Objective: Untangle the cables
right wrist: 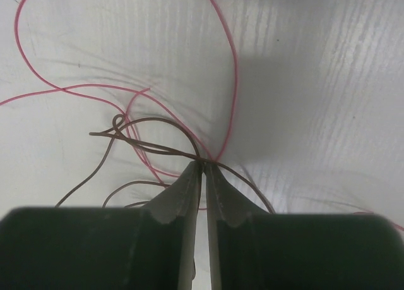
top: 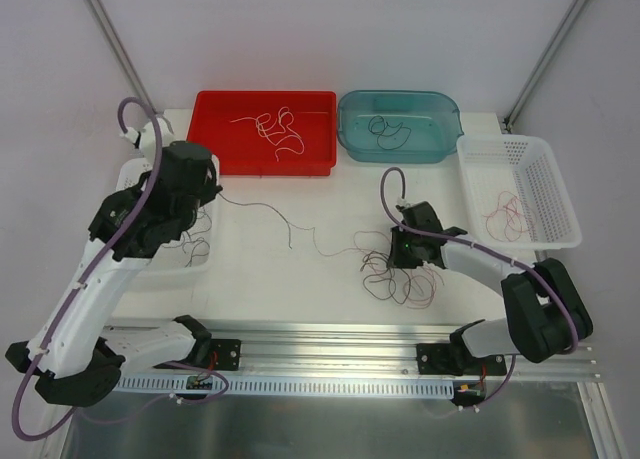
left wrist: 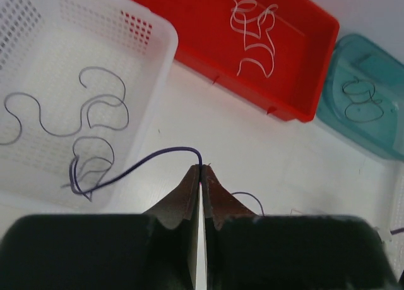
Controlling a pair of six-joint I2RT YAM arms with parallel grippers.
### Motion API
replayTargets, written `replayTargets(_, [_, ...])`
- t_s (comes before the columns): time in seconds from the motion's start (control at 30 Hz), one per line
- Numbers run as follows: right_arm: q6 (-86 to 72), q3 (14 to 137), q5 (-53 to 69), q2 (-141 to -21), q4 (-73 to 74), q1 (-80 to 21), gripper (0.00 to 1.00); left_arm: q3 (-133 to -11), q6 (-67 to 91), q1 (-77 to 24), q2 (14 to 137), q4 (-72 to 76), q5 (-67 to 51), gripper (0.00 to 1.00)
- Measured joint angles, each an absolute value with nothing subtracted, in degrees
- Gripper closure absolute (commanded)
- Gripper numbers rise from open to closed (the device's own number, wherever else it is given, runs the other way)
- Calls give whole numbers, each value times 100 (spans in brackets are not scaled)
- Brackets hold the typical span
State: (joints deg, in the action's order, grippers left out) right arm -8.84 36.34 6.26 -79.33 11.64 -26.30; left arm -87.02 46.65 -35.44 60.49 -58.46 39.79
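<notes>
My right gripper will open and pinch only the dark cable's strands (right wrist: 179, 152) before lifting, because the pink cable bends into its fingers next to the dark cable.
A tangle of thin dark and red-pink cables (top: 395, 276) lies on the white table at centre right. My right gripper (top: 404, 251) is at its top edge; in the right wrist view it (right wrist: 203, 164) is shut on a dark cable (right wrist: 158, 150) where a pink cable (right wrist: 230, 62) crosses it. My left gripper (top: 207, 193) hovers by the left white basket (top: 192, 262). In the left wrist view it (left wrist: 201, 168) is shut on a purple cable (left wrist: 145, 158) whose near end juts out above that basket (left wrist: 154, 43), where similar cables lie.
A red tray (top: 215, 154) with white cables and a teal tray (top: 440, 149) with dark cables stand at the back. A white basket (top: 560, 234) with red cables stands at the right. One thin cable (top: 275, 214) stretches from the left gripper towards the tangle.
</notes>
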Motion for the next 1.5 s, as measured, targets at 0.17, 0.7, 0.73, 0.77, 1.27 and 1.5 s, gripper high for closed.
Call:
replayTargets(0.17, [-899, 3577, 532, -7815, 1299, -2611, 88, -9662, 3959, -3033, 6230, -5841, 4204, 100])
replayTargets(0.7, [-895, 3312, 499, -7404, 1466, -2606, 87, -9791, 2285, -493, 6716, -4974, 4622, 100])
replayTargets(0.73, [-895, 3304, 504, -7369, 1494, -2609, 87, -9572, 2287, -193, 6770, -4899, 4486, 100])
replayTargets(0.77, [-893, 3297, 504, -7317, 1538, -2615, 87, -9371, 2294, 104, 6849, -4812, 4316, 100])
replayTargets(1.27, [-692, 3728, 357, -6431, 2353, -3057, 64, -8320, 2178, 1280, 7658, -4362, 1946, 1])
replayTargets(1.5, [-338, 4158, 51, -6292, 2744, -3096, 48, -7651, 2171, 873, 6641, -4300, 609, 1])
